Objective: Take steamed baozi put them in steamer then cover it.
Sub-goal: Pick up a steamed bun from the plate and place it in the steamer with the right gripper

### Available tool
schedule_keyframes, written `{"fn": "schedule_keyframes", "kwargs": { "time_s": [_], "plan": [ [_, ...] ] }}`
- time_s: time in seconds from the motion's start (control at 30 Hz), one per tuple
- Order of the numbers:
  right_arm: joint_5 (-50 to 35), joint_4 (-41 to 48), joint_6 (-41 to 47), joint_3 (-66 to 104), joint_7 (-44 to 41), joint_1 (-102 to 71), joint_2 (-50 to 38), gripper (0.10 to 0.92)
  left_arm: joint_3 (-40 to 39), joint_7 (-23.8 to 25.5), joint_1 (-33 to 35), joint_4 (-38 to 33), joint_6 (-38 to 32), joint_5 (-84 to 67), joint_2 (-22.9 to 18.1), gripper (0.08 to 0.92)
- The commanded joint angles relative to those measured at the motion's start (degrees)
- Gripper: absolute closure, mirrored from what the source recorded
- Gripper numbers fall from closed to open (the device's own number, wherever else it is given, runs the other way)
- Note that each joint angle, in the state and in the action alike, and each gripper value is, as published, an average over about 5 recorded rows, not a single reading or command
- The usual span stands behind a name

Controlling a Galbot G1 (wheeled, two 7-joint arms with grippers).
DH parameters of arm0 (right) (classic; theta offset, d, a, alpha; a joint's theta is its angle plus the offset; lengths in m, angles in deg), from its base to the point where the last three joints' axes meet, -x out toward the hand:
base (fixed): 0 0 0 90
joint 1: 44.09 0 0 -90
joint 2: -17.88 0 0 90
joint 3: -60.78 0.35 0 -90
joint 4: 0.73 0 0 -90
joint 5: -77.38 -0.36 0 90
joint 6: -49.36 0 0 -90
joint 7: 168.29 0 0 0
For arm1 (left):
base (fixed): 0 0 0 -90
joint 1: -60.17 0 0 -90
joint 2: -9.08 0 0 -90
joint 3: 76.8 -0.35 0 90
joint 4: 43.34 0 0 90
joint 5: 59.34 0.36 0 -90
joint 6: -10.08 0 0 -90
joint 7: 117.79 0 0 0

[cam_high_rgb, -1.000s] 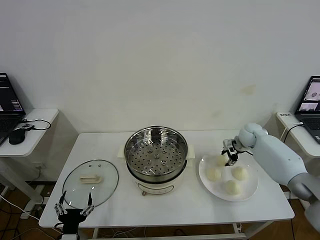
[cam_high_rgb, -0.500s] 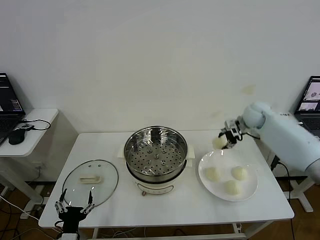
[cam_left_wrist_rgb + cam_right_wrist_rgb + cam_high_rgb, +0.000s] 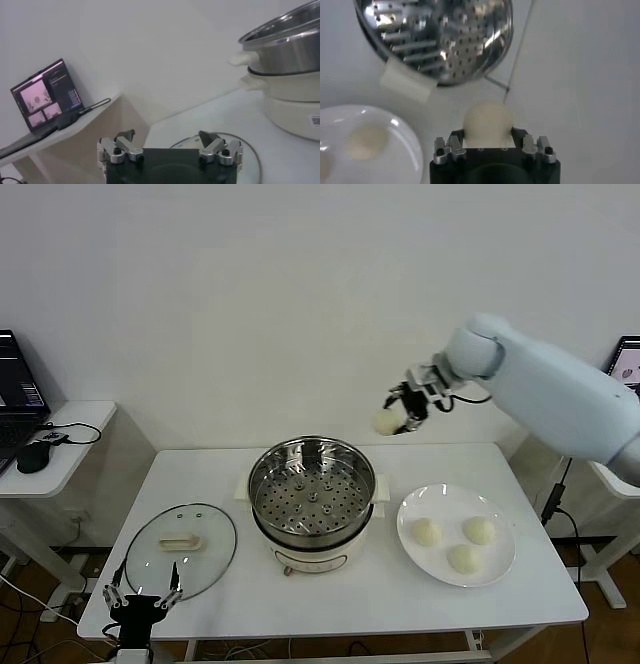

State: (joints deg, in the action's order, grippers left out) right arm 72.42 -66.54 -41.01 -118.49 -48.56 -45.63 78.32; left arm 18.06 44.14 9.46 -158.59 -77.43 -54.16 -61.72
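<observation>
The baozi, now held in the air to the right of the steamer, will be let go by my right gripper on the steamer's perforated tray [image 3: 308, 467] [image 3: 477, 46], near the steamer's rim closest to the wall.
My right gripper [image 3: 396, 414] is shut on one steamed baozi [image 3: 385, 422], held high in the air just right of and above the steamer [image 3: 312, 492]. The wrist view shows the bun [image 3: 488, 122] between the fingers, with the steamer's perforated tray [image 3: 440, 35] beyond it. Three more baozi [image 3: 427, 532] [image 3: 480, 530] [image 3: 464, 558] lie on the white plate [image 3: 505, 569]. The steamer is empty and uncovered. The glass cover [image 3: 181, 549] lies flat on the table at the left. My left gripper [image 3: 140, 601] is open at the table's front left edge, just in front of the cover.
The white table [image 3: 350, 604] holds everything. A side desk [image 3: 60, 446] with a laptop and mouse stands at far left; another laptop [image 3: 630, 364] is at far right. In the left wrist view the steamer [image 3: 285, 75] and the cover's rim [image 3: 250, 160] show.
My right gripper lifted one baozi off the plate and carried it up and left toward the steamer. Three buns stay on the plate. The left arm has barely moved.
</observation>
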Motion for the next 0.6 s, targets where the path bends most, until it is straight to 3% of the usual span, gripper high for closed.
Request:
{"fn": "schedule_keyframes", "kwargs": {
  "time_s": [0.03, 0.6],
  "plan": [
    [-1.0, 1.8, -5.4, -7.3, 2.7, 1.0, 10.3, 0.414, 0.2, -0.1, -0.1, 0.4, 0.0, -0.1, -0.2, 0.177],
    [15.3, 15.6, -26.7, -10.3, 11.2, -4.3, 18.9, 0.408, 0.8, 0.0, -0.6, 0.6, -0.1, -0.2, -0.1, 0.177]
  ]
}}
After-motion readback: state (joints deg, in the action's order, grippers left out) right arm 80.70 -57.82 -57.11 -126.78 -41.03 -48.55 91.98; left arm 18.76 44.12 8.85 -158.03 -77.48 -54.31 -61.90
